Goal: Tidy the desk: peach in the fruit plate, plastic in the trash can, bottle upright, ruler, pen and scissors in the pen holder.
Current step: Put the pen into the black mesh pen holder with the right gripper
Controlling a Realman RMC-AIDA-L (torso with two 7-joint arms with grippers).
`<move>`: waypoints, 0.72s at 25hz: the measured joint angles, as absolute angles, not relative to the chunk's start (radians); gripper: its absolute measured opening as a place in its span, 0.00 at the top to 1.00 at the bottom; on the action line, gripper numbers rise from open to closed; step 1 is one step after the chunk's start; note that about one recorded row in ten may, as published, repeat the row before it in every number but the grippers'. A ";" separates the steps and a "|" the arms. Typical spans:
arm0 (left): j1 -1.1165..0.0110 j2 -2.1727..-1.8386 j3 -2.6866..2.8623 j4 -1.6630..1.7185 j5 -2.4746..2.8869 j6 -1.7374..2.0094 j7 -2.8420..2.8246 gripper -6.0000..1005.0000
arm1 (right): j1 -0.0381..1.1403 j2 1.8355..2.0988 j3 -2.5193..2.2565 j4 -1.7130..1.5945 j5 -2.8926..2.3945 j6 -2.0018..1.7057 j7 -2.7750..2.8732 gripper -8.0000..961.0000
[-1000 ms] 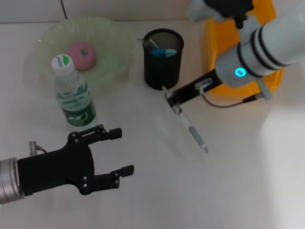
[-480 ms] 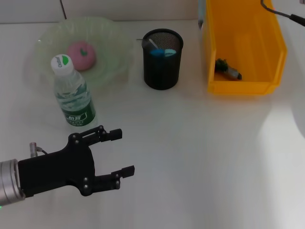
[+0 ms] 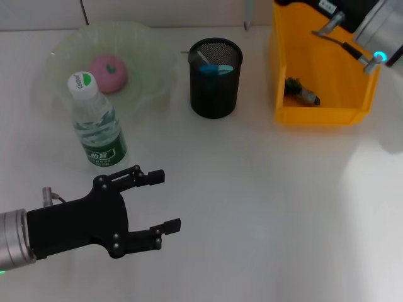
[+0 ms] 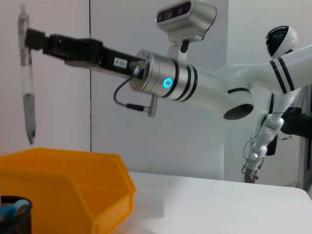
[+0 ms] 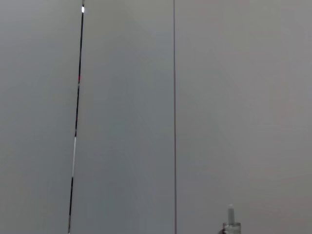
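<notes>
Next, my right gripper releases the pen inside the black mesh pen holder (image 3: 201,54), beside the blue-handled scissors.
A pink peach (image 3: 108,71) lies in the pale green fruit plate (image 3: 148,53). In front of the plate a plastic bottle (image 3: 96,123) stands upright. The black mesh pen holder (image 3: 215,77) holds a ruler and blue-handled scissors (image 3: 216,68). A scrap of plastic (image 3: 301,92) lies in the yellow trash can (image 3: 324,110). My right gripper (image 4: 27,38) is raised high and shut on the top of a pen (image 4: 28,92), which hangs vertically to the left of the trash can, near the pen holder. The pen's tip (image 3: 247,14) shows behind the holder. My left gripper (image 3: 167,200) hovers open over the table's near left.
The white table (image 3: 252,207) spreads between my left gripper and the trash can. A wall rises behind the desk. My right arm (image 3: 371,25) reaches across the top right corner above the trash can.
My right gripper lifted the pen from low beside the pen holder, up and back, to high behind the holder and trash can. My left gripper has barely shifted.
</notes>
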State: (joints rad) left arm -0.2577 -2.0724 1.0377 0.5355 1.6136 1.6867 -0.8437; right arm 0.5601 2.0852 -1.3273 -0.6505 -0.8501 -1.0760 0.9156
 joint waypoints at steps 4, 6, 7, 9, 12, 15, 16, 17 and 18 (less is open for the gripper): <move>-0.263 -2.072 1.038 0.535 1.614 1.687 -0.844 0.20 | 0.681 2.088 -1.326 -0.452 -0.847 -1.033 0.849 0.84; -0.264 -2.072 1.039 0.535 1.614 1.687 -0.844 0.20 | 0.696 2.089 -1.326 -0.431 -0.847 -1.021 0.847 0.84; -0.265 -2.072 1.040 0.535 1.614 1.687 -0.844 0.20 | 0.709 2.090 -1.327 -0.414 -0.847 -1.008 0.845 0.83; -0.265 -2.072 1.040 0.535 1.614 1.687 -0.843 0.20 | 0.738 2.091 -1.332 -0.382 -0.846 -0.977 0.839 0.83; -0.265 -2.072 1.040 0.535 1.614 1.687 -0.841 0.20 | 0.746 2.091 -1.337 -0.376 -0.846 -0.954 0.840 0.83; -0.265 -2.072 1.040 0.535 1.614 1.687 -0.841 0.20 | 0.741 2.091 -1.338 -0.376 -0.848 -0.954 0.844 0.82; -0.265 -2.071 1.040 0.535 1.614 1.687 -0.841 0.20 | 0.733 2.091 -1.338 -0.378 -0.848 -0.958 0.845 0.82; -0.265 -2.071 1.039 0.535 1.614 1.687 -0.841 0.20 | 0.716 2.092 -1.338 -0.382 -0.847 -0.970 0.845 0.82; -0.265 -2.071 1.039 0.535 1.614 1.687 -0.841 0.20 | 0.716 2.092 -1.338 -0.382 -0.847 -0.970 0.845 0.81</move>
State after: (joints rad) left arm -0.2654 -2.0712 1.0394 0.5353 1.6138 1.6874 -0.8407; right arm 0.7165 2.0919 -1.3377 -0.3819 -0.8469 -0.9699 0.8451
